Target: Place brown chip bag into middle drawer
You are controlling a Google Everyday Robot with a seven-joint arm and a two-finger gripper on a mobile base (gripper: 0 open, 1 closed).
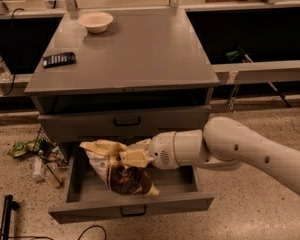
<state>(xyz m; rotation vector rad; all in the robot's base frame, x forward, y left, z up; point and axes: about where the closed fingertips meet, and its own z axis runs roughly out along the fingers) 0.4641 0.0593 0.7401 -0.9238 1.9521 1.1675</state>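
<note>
My gripper is holding the brown chip bag. It will let go of the bag on the middle drawer's bottom, behind the black bar handle (150,172).
The brown chip bag (115,165) is pale tan-yellow on top with a dark brown lower part. It hangs tilted inside the open middle drawer (180,183), its lower end close to the drawer floor. My gripper (134,157) reaches in from the right on a white arm and is shut on the bag's upper part. The drawer is pulled out at the bottom of the grey cabinet, with a black bar handle (133,212) on its front.
The upper grey drawer (126,121) is closed above. On the cabinet top sit a white bowl (95,21) and a black object (59,59). Green wrappers (23,147) and a bottle (45,169) lie on the floor at the left. Black cables run along the floor at front left.
</note>
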